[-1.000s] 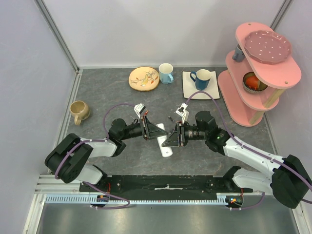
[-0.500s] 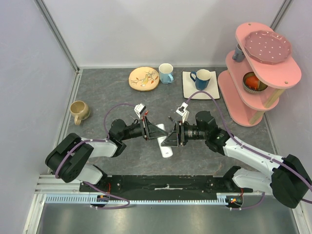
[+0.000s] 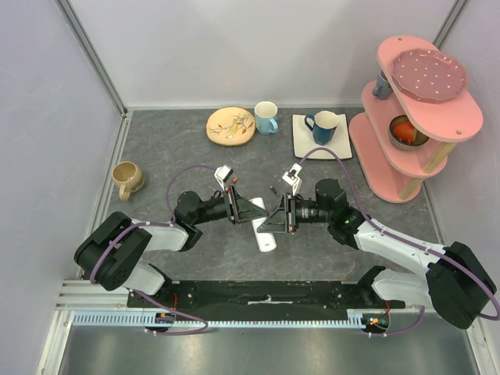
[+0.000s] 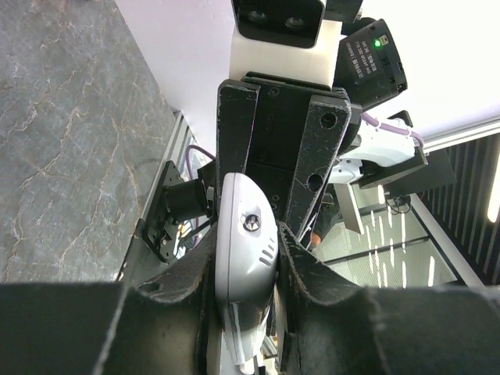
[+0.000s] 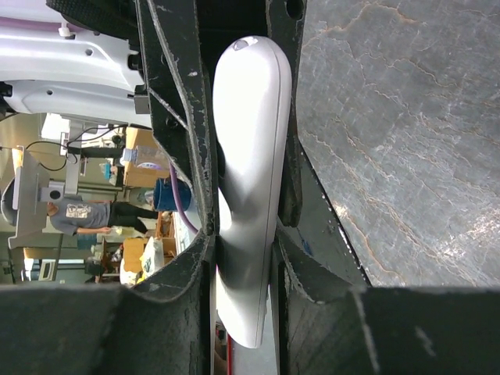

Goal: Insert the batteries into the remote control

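Note:
My right gripper has the white remote control. Next, I put it down on the table (image 3: 331, 188) just in front of the white square plate.
The white remote control (image 3: 265, 232) is held off the table at the centre, gripped from both sides. My left gripper (image 3: 255, 212) is shut on it; in the left wrist view the remote's rounded back (image 4: 245, 258), with a screw and slots, sits between the black fingers (image 4: 301, 262). My right gripper (image 3: 273, 219) is also shut on it; in the right wrist view the smooth white body (image 5: 251, 141) runs up between the pads (image 5: 291, 258). Two small batteries, one red and one dark, show on the table just behind the grippers in the top view.
A tan mug (image 3: 126, 178) stands at the left. At the back are a round patterned plate (image 3: 230, 125), a light blue mug (image 3: 266, 117) and a dark blue mug on a white square plate (image 3: 320, 136). A pink tiered shelf (image 3: 410, 109) stands at the right.
The right arm's wrist and elbow have shifted slightly left and up. The left arm and the remote have stayed in place, and both grips are unchanged.

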Available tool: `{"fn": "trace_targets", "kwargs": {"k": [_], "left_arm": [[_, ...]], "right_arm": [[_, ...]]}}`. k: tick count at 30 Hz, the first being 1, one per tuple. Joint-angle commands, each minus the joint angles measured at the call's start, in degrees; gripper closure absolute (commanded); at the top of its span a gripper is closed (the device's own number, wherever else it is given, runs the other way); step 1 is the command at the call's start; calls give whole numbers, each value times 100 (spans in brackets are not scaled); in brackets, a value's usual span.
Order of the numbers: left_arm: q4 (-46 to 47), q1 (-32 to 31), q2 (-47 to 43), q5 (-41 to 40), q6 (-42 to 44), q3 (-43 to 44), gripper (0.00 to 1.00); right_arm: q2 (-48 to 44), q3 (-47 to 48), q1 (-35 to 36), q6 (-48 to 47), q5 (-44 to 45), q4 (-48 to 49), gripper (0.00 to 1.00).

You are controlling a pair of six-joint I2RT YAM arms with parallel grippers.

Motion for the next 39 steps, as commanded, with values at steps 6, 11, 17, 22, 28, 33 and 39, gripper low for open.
{"fn": "trace_targets", "kwargs": {"k": [6, 11, 17, 22, 28, 33, 39], "left_arm": [[756, -84, 238, 90, -328, 163, 72], [1186, -84, 467, 81, -433, 321, 61], [1319, -84, 652, 72, -539, 515, 54], [1030, 100, 459, 64, -390, 594, 18], [-164, 636, -59, -6, 92, 577, 16], [-3051, 918, -1429, -1121, 1468, 435, 16], [-6168, 909, -2739, -2388, 2404, 621, 27]], "right_arm": [[-152, 197, 9, -686, 64, -367, 100], [-337, 408, 18, -1195, 90, -1088, 100], [-504, 496, 9, -1398, 90, -1423, 100], [-662, 698, 9, -1785, 196, -1949, 100], [-803, 1241, -17, -2503, 905, -3211, 100], [-707, 2313, -17, -3244, 3838, -5330, 100], [-75, 3026, -17, -3604, 6872, -6299, 100]]}}
